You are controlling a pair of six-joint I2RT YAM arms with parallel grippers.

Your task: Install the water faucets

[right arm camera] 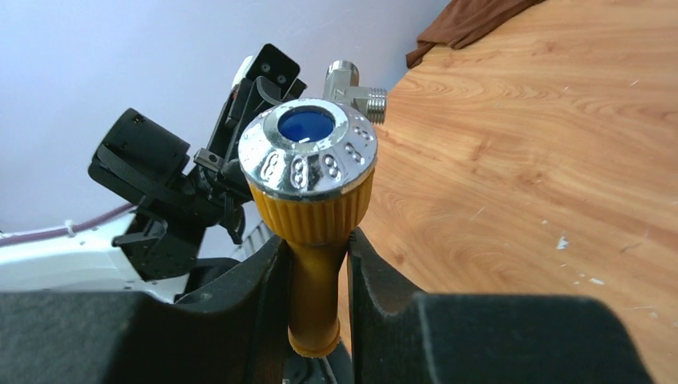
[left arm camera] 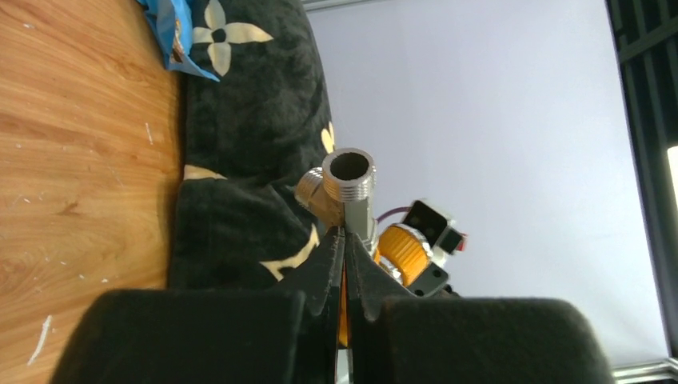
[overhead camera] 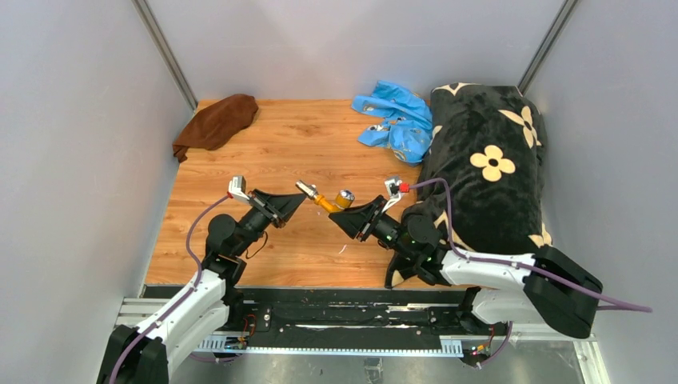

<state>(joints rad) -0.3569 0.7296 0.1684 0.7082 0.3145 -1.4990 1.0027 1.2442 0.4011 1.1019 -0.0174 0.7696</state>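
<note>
Next, my left gripper opens and takes the fitting's threaded end point(left arm camera: 349, 178) between its fingers, since the silver fitting stands just past its shut fingers.
The water faucets hang above the wooden table point(overhead camera: 240, 240) between my two grippers. The brass-orange spout point(right arm camera: 317, 232) with its round silver, blue-centred end point(right arm camera: 308, 152) stands between my right gripper's point(right arm camera: 316, 240) fingers, which are shut on its stem. The silver T-shaped fitting point(left arm camera: 349, 172) rises just past my left gripper's point(left arm camera: 344, 232) tips, which are pressed together at its foot. From above, fitting point(overhead camera: 308, 190), spout point(overhead camera: 325, 203) and silver end point(overhead camera: 345, 196) form one line between left gripper point(overhead camera: 302, 194) and right gripper point(overhead camera: 340, 210). Whether the two parts are screwed together is hidden.
A black blanket with cream flowers point(overhead camera: 488, 168) lies along the right side beside the right arm. A blue plastic bag point(overhead camera: 396, 120) sits at the back and a brown cloth point(overhead camera: 216, 122) in the back left corner. Grey walls enclose the table.
</note>
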